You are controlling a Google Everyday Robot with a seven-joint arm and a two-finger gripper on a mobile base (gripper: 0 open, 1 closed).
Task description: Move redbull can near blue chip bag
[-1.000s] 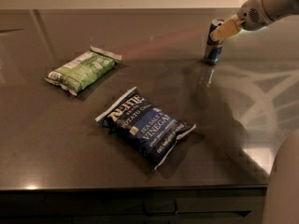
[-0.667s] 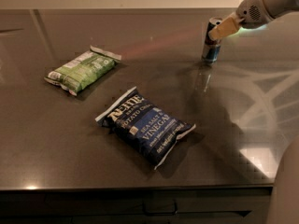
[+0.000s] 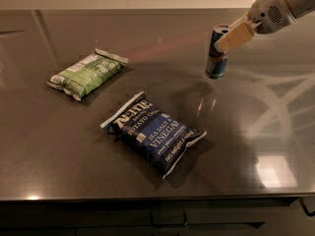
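Next, my gripper lets go of the redbull can on the bare table (image 3: pixel 186 110), where it will stand close behind the far long edge of the blue chip bag.
The redbull can (image 3: pixel 215 62), slim, blue and silver, is held upright just above the dark table, right of the middle toward the back. My gripper (image 3: pixel 230 37) reaches in from the upper right and is shut on the can's upper part, with a tan finger (image 3: pixel 237 33) across its top right. The blue chip bag (image 3: pixel 152 132), dark navy with white lettering and white crimped ends, lies flat at the middle of the table. It is well to the left of the can and nearer the front edge, with a gap of bare table between them.
A smaller green chip bag (image 3: pixel 86 73) lies flat at the left of the table. The glossy dark tabletop (image 3: pixel 256 132) reflects the can and the lights. Its front edge runs along the bottom, with drawers below.
The can and my gripper have moved together a little to the left and toward the front, closer to the blue chip bag. Both bags have stayed in place.
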